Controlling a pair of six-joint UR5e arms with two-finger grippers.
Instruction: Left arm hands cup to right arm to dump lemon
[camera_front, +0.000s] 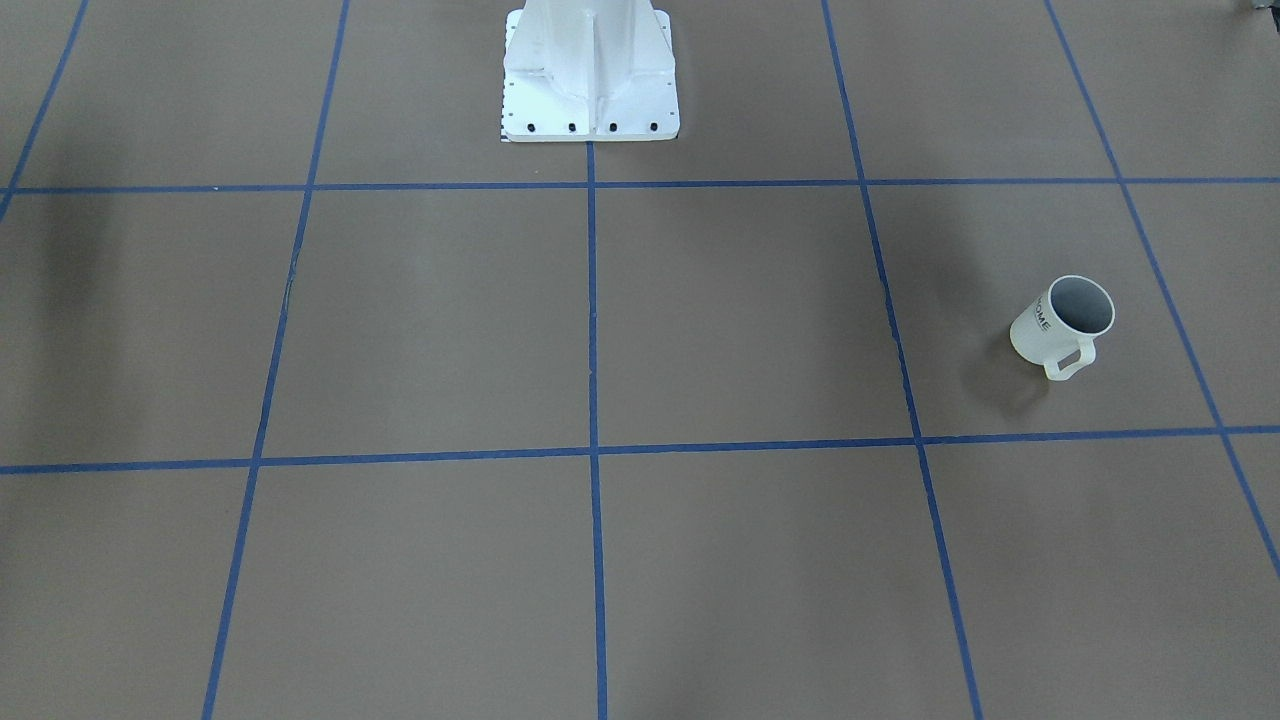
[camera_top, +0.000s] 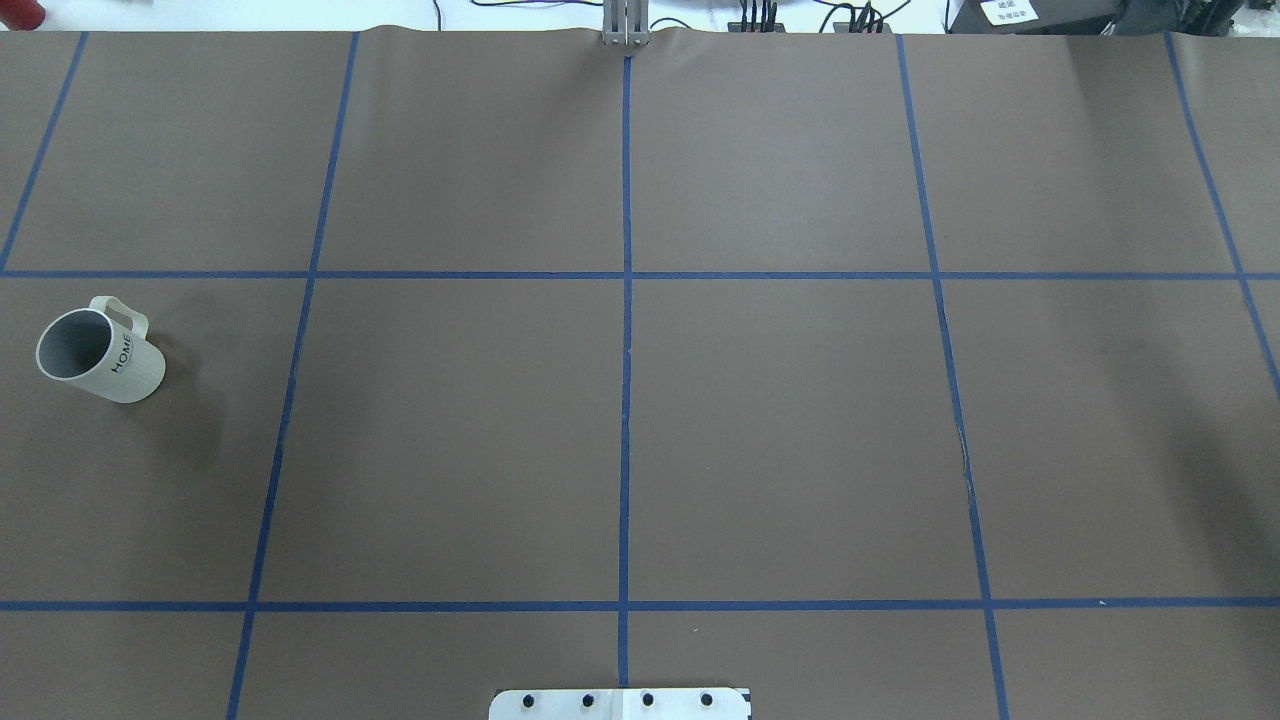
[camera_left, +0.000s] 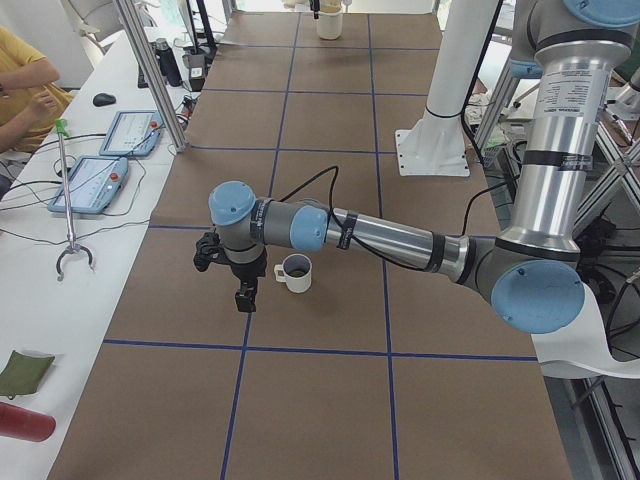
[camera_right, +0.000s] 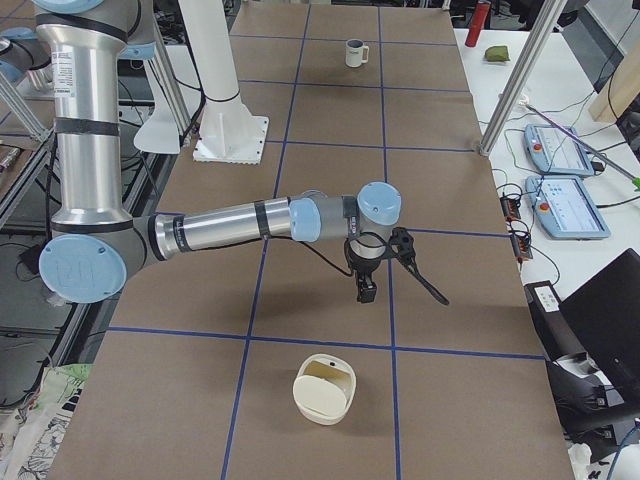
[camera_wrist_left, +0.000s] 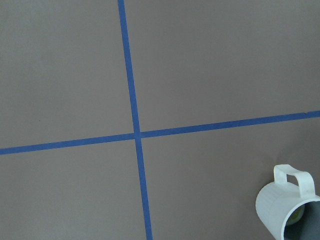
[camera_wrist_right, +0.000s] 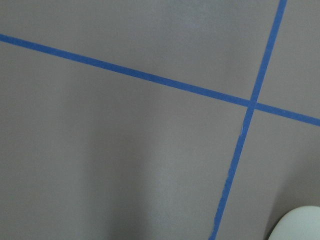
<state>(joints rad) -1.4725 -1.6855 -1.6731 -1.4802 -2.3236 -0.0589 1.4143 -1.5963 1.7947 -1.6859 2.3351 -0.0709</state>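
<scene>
Next, I close my left gripper on the cup's rim (camera_front: 1111, 316) (camera_wrist_left: 283, 233), on the side across from the "HOME" lettering and a quarter turn from the cup's handle.
The off-white cup (camera_top: 100, 355) with black "HOME" lettering stands upright on the brown table, at the left in the overhead view and at the right in the front view (camera_front: 1065, 325). The lemon (camera_wrist_left: 296, 214) shows as a yellow-green patch inside the cup (camera_wrist_left: 287, 205) at the left wrist view's bottom right. The left gripper (camera_left: 243, 297) hangs just beside the cup (camera_left: 295, 272), on the side away from the robot. The right gripper (camera_right: 366, 290) hangs over the table's other end. Both grippers show only in the side views, so I cannot tell whether they are open or shut.
A white tub-like container (camera_right: 325, 390) sits on the table near the right gripper, and its edge shows in the right wrist view (camera_wrist_right: 300, 226). The robot's white pedestal base (camera_front: 590, 80) stands at mid-table. A side bench holds tablets (camera_left: 100, 165), and a person (camera_left: 25, 90) sits there.
</scene>
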